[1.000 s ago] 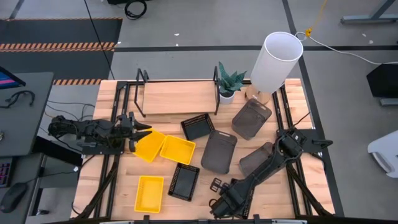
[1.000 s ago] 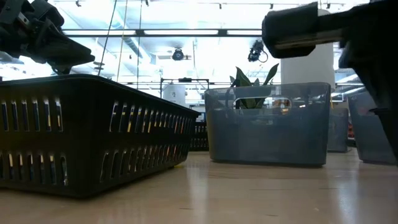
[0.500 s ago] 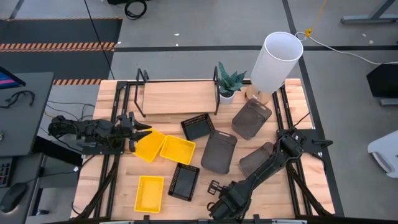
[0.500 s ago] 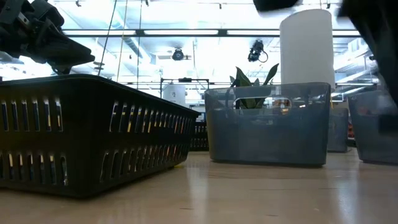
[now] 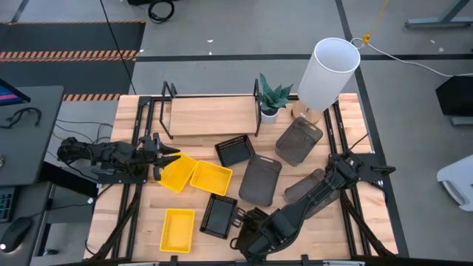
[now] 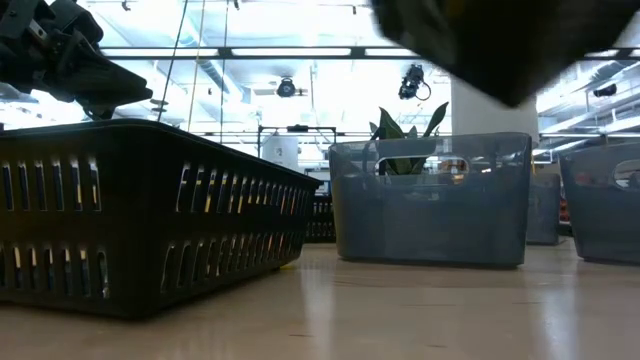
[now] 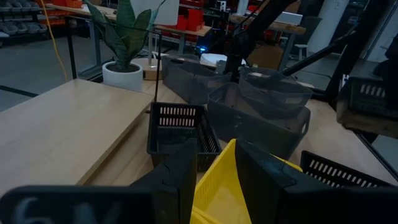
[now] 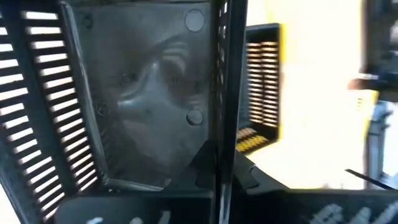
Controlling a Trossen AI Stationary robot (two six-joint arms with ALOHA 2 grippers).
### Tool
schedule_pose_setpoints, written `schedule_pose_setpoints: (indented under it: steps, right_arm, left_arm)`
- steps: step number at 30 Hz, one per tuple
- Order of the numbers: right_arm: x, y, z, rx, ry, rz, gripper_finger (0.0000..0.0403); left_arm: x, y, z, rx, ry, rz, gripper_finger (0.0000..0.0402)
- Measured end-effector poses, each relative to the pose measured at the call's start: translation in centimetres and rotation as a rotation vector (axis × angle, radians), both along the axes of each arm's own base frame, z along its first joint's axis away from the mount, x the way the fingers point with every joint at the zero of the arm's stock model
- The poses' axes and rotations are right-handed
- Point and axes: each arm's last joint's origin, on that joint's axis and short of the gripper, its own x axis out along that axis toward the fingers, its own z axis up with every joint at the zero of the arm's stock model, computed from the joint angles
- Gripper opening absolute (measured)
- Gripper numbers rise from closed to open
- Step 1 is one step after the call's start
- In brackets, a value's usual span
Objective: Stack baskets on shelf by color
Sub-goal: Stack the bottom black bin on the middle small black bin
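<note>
The robot's right gripper should set the black mesh basket down onto the other black basket (image 5: pixel 231 224) between the front yellow basket and the robot's arm.
My left gripper (image 5: pixel 168 157) is at the table's left, part open over a yellow basket (image 5: pixel 179 174) that lies tilted beside a second yellow basket (image 5: pixel 211 177). My right gripper (image 5: pixel 238 216) carries a black mesh basket (image 5: pixel 218 216) along the near edge and is shut on one of its walls. Another black mesh basket stands flat on the table, large in the low view (image 6: pixel 130 210). The shelf (image 5: pixel 211 116) stands at the far edge with a bare plank. A third yellow basket (image 5: pixel 177 229) lies near the front left. My left gripper has nothing (image 7: pixel 219 163) between its two fingers and is above the yellow basket, coming level from the table's left. My right gripper has the black mesh basket's right wall (image 8: pixel 221 112) between its fingers, one finger (image 8: pixel 155 199) inside the basket and one outside. It comes from the table's right, and the basket's floor is off the table.
Another black mesh basket (image 5: pixel 235 151) sits before the shelf. Three dark grey baskets (image 5: pixel 260 179) (image 5: pixel 298 140) (image 5: pixel 307 188) lie centre-right, the last under my right arm. A potted plant (image 5: pixel 272 100) and a white cylinder (image 5: pixel 329 70) stand at the far right.
My right gripper has travelled along the near edge toward the table's left, carrying a black mesh basket toward the one that stands on the table near the front. The basket held in my right gripper has moved along with it. The left arm has kept still.
</note>
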Motion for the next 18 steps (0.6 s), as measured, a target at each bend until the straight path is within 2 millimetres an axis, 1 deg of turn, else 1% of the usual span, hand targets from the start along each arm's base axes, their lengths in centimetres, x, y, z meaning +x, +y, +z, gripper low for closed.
schedule_pose_setpoints:
  steps: [5, 12, 18]
  right_arm:
    - [1.6, -1.1, 0.3, -0.004, -0.072, 0.008, 0.0005]
    - [3.8, -2.0, 1.1, 0.004, -0.196, 0.087, 0.0005]
    - [5.3, -3.2, 1.7, 0.022, -0.285, 0.086, 0.0005]
  left_arm:
    - [0.0, 0.0, 0.0, 0.0, 0.0, 0.0, 0.0117]
    - [0.0, 0.0, 0.0, 0.0, 0.0, 0.0, 0.0117]
    - [0.0, 0.0, 0.0, 0.0, 0.0, 0.0, 0.0117]
